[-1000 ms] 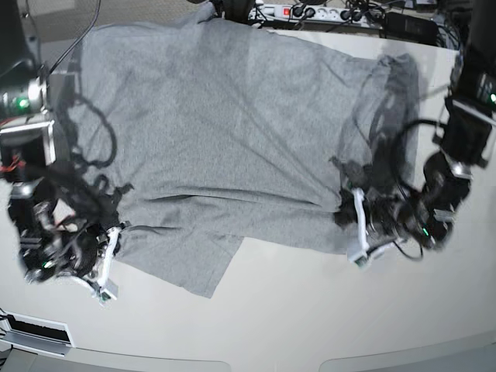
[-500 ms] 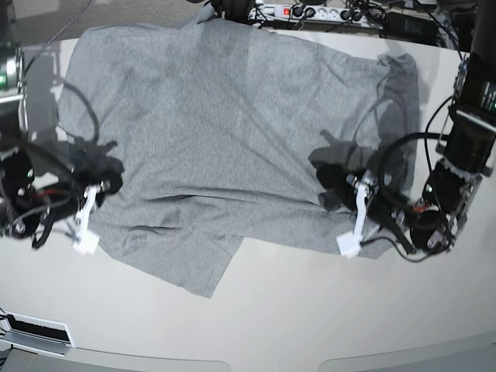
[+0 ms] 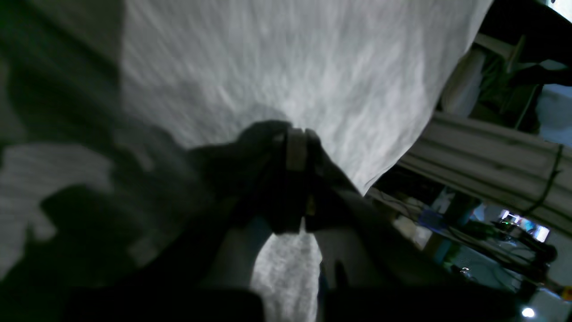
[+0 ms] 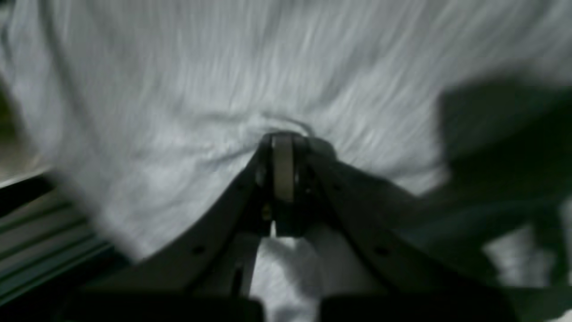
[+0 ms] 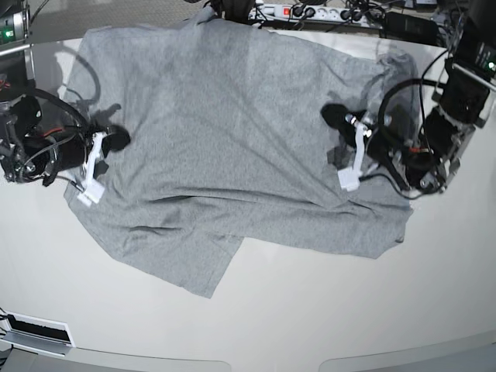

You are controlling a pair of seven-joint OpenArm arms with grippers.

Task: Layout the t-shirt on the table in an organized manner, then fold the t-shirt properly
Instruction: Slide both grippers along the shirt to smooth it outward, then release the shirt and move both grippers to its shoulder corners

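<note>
My right gripper point(image 5: 80, 161) needs to slide its closed fingertips over the cloth toward the t-shirt's side edge; it's too early to open, and no cloth is pinched between them.
The heather-grey t-shirt point(image 5: 225, 132) lies spread over the white table point(image 5: 310, 310), plain side up, with one sleeve pointing at the near edge. At the shirt's right side my left gripper point(image 5: 353, 159) is shut, and its wrist view shows the closed fingertips point(image 3: 297, 143) above the t-shirt point(image 3: 313, 67). My right gripper point(image 5: 91, 170) is shut at the shirt's left edge. There the cloth point(image 4: 223, 67) puckers beneath its closed fingertips point(image 4: 282, 147), not pinched between them. No lettering shows.
A power strip point(image 5: 310, 12) and tangled cables run along the far table edge behind the collar. Both arms' black cable loops hang over the shirt's sides. Bare white tabletop stretches along the near side.
Both grippers have moved from the shirt's near corners toward the far side, staying shut. The shirt's side edges have stayed about where they were.
</note>
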